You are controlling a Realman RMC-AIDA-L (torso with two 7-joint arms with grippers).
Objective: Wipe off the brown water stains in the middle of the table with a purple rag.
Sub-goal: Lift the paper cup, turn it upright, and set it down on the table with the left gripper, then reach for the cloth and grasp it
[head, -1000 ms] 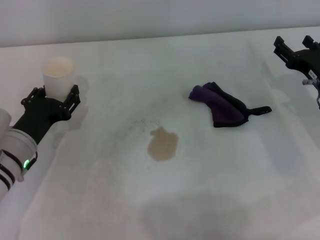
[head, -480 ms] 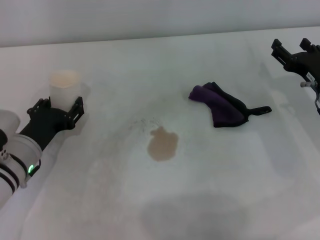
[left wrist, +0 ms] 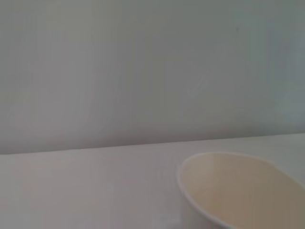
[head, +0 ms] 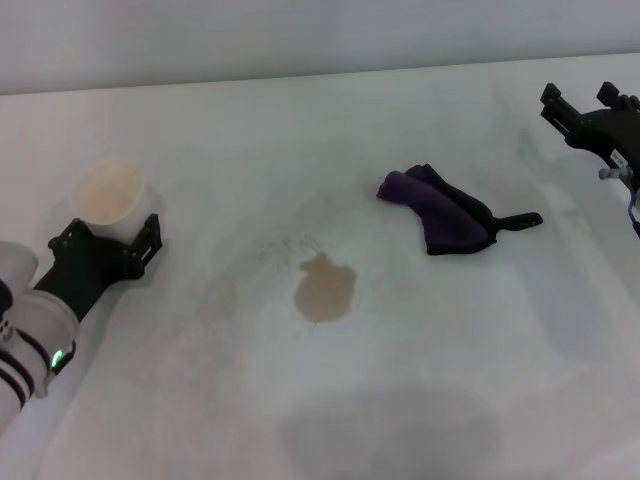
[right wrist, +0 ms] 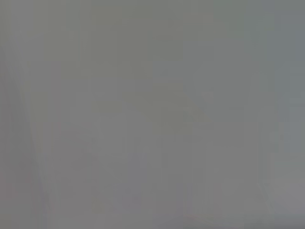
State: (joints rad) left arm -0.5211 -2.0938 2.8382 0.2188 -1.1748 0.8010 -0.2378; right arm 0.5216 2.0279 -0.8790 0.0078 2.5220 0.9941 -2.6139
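I should next move my right gripper to the purple rag's crumpled middle (head: 457, 207), between its purple end and the black loop tab, and close it there.
The brown water stain (head: 325, 288) is a tan blotch in the middle of the white table (head: 250, 130), with faint dark specks just behind it. The purple rag (head: 445, 212) lies crumpled to the right of the stain, its black loop tab pointing right. My right gripper (head: 583, 100) is open and empty above the table's far right, beyond the rag. My left gripper (head: 108, 238) is open at the left, its fingertips at the base of a white paper cup (head: 108, 195). The right wrist view shows only plain grey.
The paper cup stands upright on the table at the left and fills the corner of the left wrist view (left wrist: 243, 191). A grey wall runs behind the table's far edge. A soft shadow lies on the table near the front.
My left gripper has moved down, and the cup now stands on the table, still between the fingers. The right gripper has barely shifted. Rag and stain are unmoved.
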